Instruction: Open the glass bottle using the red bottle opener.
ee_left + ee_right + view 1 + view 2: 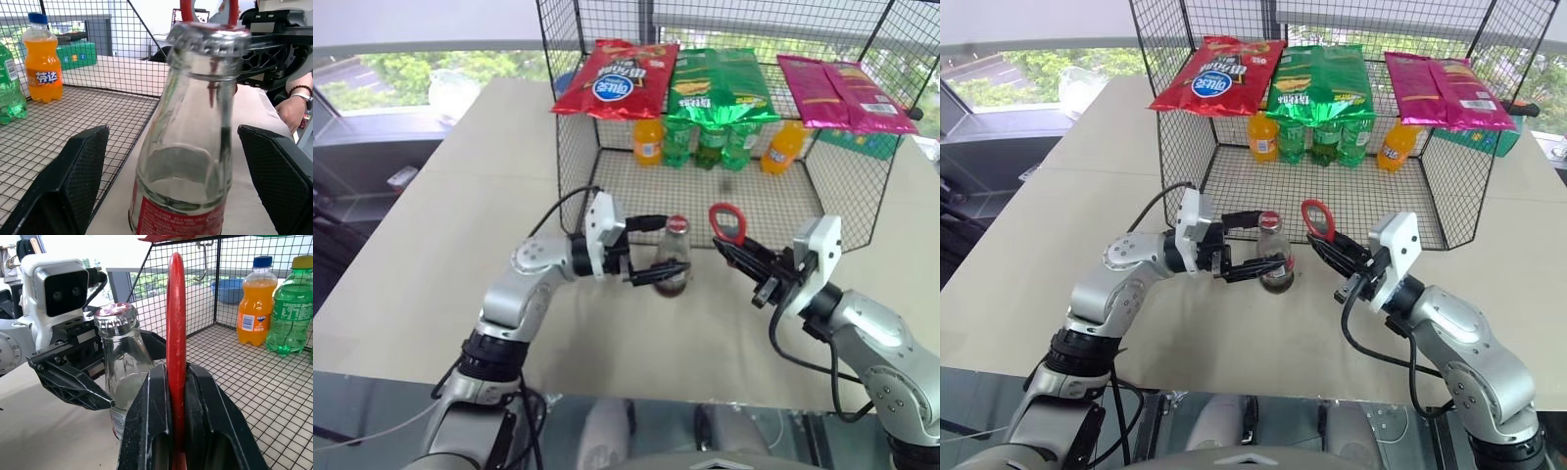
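Observation:
The open fingers of my left gripper are low beside the glass bottle's shoulder, so they should move up and close on the bottle's neck (675, 241) before prying off the cap.
The glass bottle (674, 259) stands upright on the beige table (489, 196), just in front of the wire cage's open side. It has a red label band, and its crown cap (116, 312) is on. My left gripper (668, 247) reaches in from the left and is open. One black finger (73, 181) sits on each side of the bottle with a gap to the glass. My right gripper (736, 251) is shut on the red bottle opener (726, 223). The opener's oval ring head rises just right of the cap, close beside it. In the right wrist view the red bottle opener (176, 333) is seen edge-on next to the neck.
A black wire cage (862, 186) stands behind, with orange soda bottles (648, 140) and green soda bottles (710, 144) at its back. Red, green and pink snack bags (617, 78) lie on top of it. A person's hand (293, 105) shows beyond the bottle. The table's near edge is close to my arms.

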